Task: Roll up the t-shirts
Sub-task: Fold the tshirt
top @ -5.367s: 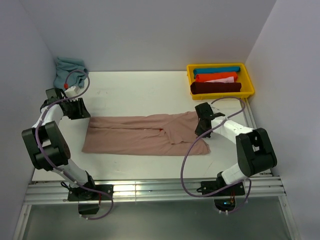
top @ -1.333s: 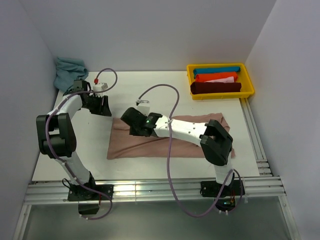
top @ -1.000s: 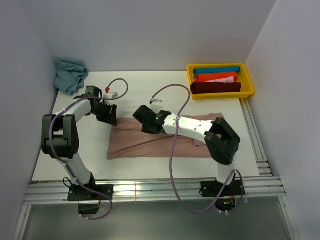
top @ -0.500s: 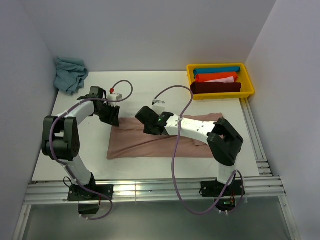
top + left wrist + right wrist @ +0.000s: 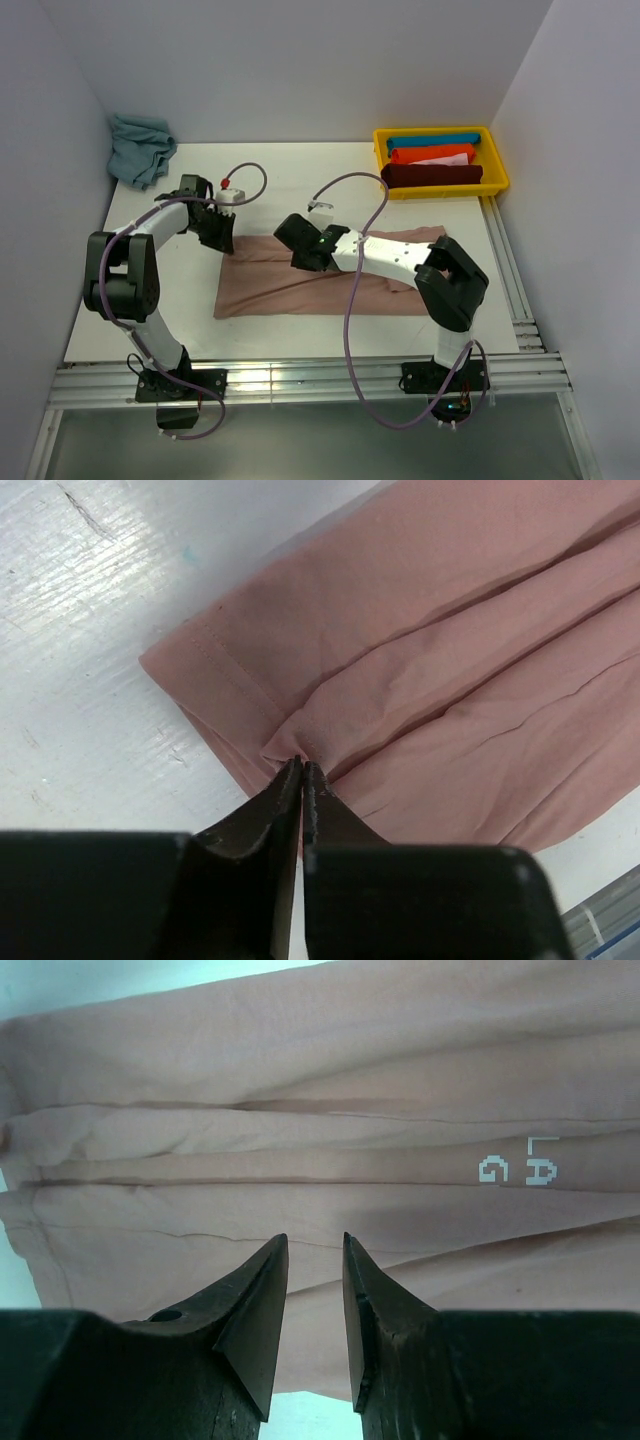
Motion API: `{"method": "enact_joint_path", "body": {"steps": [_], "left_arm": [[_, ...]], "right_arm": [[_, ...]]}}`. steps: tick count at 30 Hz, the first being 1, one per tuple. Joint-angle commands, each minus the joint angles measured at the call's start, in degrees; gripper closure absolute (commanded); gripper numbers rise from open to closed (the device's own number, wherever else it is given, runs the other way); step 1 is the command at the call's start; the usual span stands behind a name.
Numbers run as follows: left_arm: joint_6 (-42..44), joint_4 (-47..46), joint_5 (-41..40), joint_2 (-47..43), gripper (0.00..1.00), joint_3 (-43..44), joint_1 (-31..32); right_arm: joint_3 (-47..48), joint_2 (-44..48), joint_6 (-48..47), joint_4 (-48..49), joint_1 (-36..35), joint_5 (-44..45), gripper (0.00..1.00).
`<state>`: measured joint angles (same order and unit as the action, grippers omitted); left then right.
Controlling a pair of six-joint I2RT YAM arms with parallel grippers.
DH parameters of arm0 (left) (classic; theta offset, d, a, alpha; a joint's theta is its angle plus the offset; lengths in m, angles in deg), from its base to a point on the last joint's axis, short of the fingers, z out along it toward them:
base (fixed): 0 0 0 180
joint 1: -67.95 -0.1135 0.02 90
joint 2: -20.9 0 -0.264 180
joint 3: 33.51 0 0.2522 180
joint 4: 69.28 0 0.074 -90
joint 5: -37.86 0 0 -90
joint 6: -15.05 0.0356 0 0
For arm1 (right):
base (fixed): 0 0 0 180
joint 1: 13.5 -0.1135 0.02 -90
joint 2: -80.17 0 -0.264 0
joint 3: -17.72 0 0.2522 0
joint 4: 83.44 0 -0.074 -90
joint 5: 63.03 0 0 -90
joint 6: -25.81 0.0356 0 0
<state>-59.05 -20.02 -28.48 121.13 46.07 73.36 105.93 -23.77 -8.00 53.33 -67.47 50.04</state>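
Deep creases run along the pink t-shirt from its hemmed end, so my left gripper will open, retake the fold's corner [image 5: 287, 737] and draw it flat before rolling.
A dusty pink t-shirt [image 5: 300, 295] lies folded into a long strip across the middle of the white table [image 5: 300, 180]. My left gripper [image 5: 225, 242] is at its far left corner. In the left wrist view its jaws [image 5: 302, 764] are shut, pinching a raised fold of the pink cloth [image 5: 450, 660] just inside the hemmed edge. My right gripper [image 5: 300, 260] hovers over the strip a little to the right. Its fingers [image 5: 315, 1245] stand open with a narrow gap, and nothing is between them. Small white letters [image 5: 518, 1165] show on the cloth [image 5: 300, 1080].
A yellow bin [image 5: 497, 160] at the back right holds rolled shirts in teal, orange, white and dark red. A crumpled blue-green cloth [image 5: 140, 148] lies in the back left corner. Metal rails [image 5: 300, 380] run along the near edge.
The left gripper moved right onto the shirt's far left corner and closed on a fold. The right gripper shifted well left over the strip. The shirt lies further right than in the oldest frame.
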Motion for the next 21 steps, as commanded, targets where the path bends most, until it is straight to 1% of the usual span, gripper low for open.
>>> {"method": "enact_joint_path", "body": {"steps": [1,2,4,13,21], "left_arm": [[2.1,1.2,0.9,-2.1,0.92,-1.0,0.3],[2.2,1.2,0.9,-2.6,0.96,-1.2,0.3],[2.6,1.3,0.9,-3.2,1.00,-1.8,0.3],[5.2,0.5,1.6,-8.3,1.00,-5.0,0.0],[9.0,1.1,4.1,-9.4,1.00,-7.5,-1.5]], "right_arm": [[-0.7,3.5,0.9,1.1,0.6,1.6,0.64],[-0.9,3.5,1.0,1.1,0.8,1.6,0.65],[-1.0,3.5,0.9,0.9,0.8,1.8,0.65],[-2.4,3.6,1.0,0.6,1.7,1.6,0.65],[-2.6,2.8,0.2,0.6,3.0,1.4,0.65]]}}
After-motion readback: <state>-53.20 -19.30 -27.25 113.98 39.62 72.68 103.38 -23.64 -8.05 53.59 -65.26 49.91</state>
